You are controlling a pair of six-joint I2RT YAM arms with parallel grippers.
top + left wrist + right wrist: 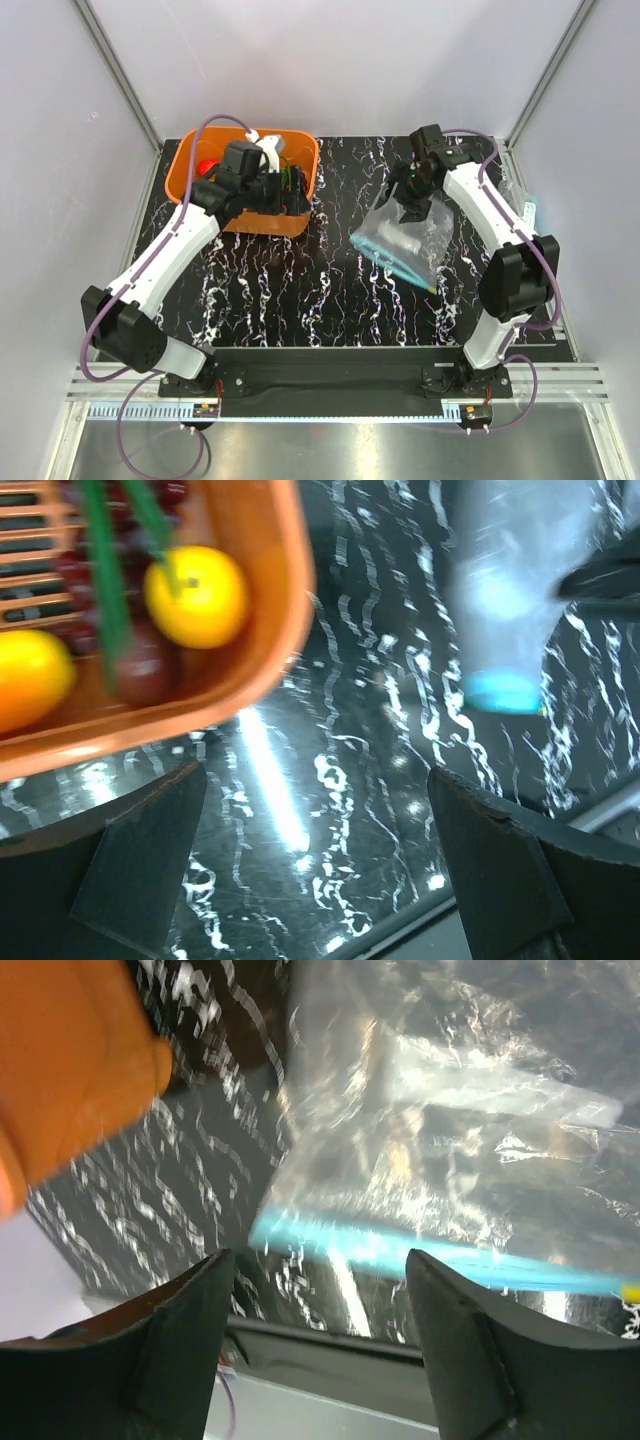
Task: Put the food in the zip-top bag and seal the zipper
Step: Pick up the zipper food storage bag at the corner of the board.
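Note:
The clear zip-top bag will be lifted next by my right gripper, which should go to the middle of the teal zipper [396, 266] [458, 1263] on it and close there.
The clear zip-top bag [405, 245] is falling towards the black marbled table, right of centre, with its teal zipper [395, 265] along the near edge. My right gripper [413, 205] hovers over the bag's far corner. In the right wrist view it [320, 1350] is open and empty, with the bag [450, 1110] and zipper [400, 1250] beyond the fingers. The food is in the orange basket [190, 185]: a red apple [207, 165], lemon [196, 595], mango [30, 675], grapes [140, 670] and chive stalks [105, 580]. My left gripper [293, 193], at the basket's right end, is open and empty [320, 870].
The basket wall [270, 630] stands just left of my left fingers. More clear plastic with a teal strip [522, 208] lies at the table's right edge. Grey walls close in the back and sides. A metal rail [330, 385] runs along the near edge.

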